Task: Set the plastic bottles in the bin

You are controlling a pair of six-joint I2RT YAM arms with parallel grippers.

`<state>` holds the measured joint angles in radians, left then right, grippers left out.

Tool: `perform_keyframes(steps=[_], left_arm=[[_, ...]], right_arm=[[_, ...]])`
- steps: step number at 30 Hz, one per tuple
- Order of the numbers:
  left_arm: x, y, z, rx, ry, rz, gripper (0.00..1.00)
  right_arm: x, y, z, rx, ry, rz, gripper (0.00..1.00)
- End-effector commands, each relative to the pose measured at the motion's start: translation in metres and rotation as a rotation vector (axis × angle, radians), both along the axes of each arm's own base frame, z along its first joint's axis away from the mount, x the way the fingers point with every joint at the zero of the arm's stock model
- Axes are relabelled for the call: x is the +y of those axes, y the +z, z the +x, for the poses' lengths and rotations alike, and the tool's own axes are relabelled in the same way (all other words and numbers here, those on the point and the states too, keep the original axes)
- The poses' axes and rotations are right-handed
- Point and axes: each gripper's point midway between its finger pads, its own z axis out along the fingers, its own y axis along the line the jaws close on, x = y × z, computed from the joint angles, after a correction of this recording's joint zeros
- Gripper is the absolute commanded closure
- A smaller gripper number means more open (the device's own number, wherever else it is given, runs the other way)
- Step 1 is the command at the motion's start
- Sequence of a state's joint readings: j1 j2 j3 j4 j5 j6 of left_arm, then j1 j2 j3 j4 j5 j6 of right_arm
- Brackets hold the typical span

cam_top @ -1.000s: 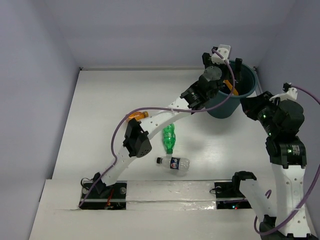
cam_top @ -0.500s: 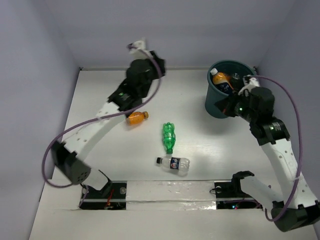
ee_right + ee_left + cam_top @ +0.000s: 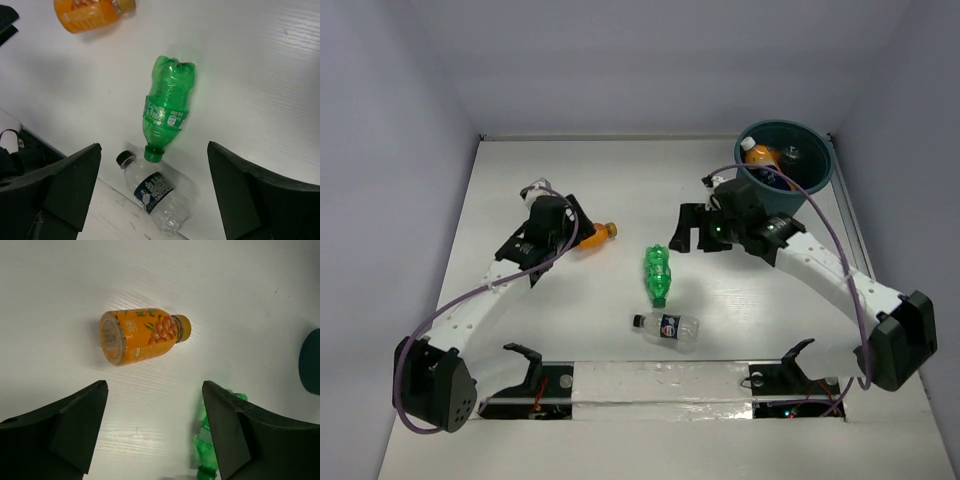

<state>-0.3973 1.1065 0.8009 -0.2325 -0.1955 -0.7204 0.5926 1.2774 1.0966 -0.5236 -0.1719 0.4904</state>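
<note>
The green bottle should next be grabbed with my right gripper by its bottom end (image 3: 657,261) (image 3: 171,89), between the bottle's base and its label, far away from its cap.
An orange bottle (image 3: 593,237) (image 3: 142,335) lies on its side on the white table. My left gripper (image 3: 568,228) (image 3: 154,385) hovers open just left of it, holding nothing. A green bottle (image 3: 658,274) (image 3: 167,107) (image 3: 210,437) lies mid-table. A clear bottle with a dark blue label (image 3: 668,327) (image 3: 155,192) lies just in front of it. My right gripper (image 3: 690,238) (image 3: 153,150) hangs open above the green bottle's base end, not touching it. The dark teal bin (image 3: 815,165) stands at the back right, with an orange bottle (image 3: 760,156) inside.
Grey walls close in the table on the left, back and right. A white rail (image 3: 660,378) runs along the near edge, right beside the clear bottle. The right arm's link (image 3: 820,265) stretches in front of the bin.
My left arm swung from over the bin to the orange bottle at the left. My right arm moved from beside the bin over the green bottle. Both grippers now stand open.
</note>
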Motion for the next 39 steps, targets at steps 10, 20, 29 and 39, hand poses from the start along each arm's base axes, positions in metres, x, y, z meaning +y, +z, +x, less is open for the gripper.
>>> perform_keyframes(steps=[10, 20, 29, 39], left_arm=[[-0.009, 0.025, 0.038, 0.042, -0.301, 0.273, 0.18], [-0.026, 0.013, 0.062, 0.061, -0.504, 0.376, 0.14], [-0.025, 0.002, 0.079, 0.124, -0.599, 0.445, 0.09], [-0.022, -0.016, 0.064, 0.176, -0.621, 0.420, 0.05]], right_arm=[[0.067, -0.079, 0.012, 0.122, 0.127, -0.026, 0.01], [0.080, -0.122, 0.033, 0.170, 0.106, -0.076, 0.06], [0.087, -0.108, 0.063, 0.081, 0.059, -0.086, 0.48], [0.031, 0.118, 0.120, -0.316, -0.104, 0.074, 0.50]])
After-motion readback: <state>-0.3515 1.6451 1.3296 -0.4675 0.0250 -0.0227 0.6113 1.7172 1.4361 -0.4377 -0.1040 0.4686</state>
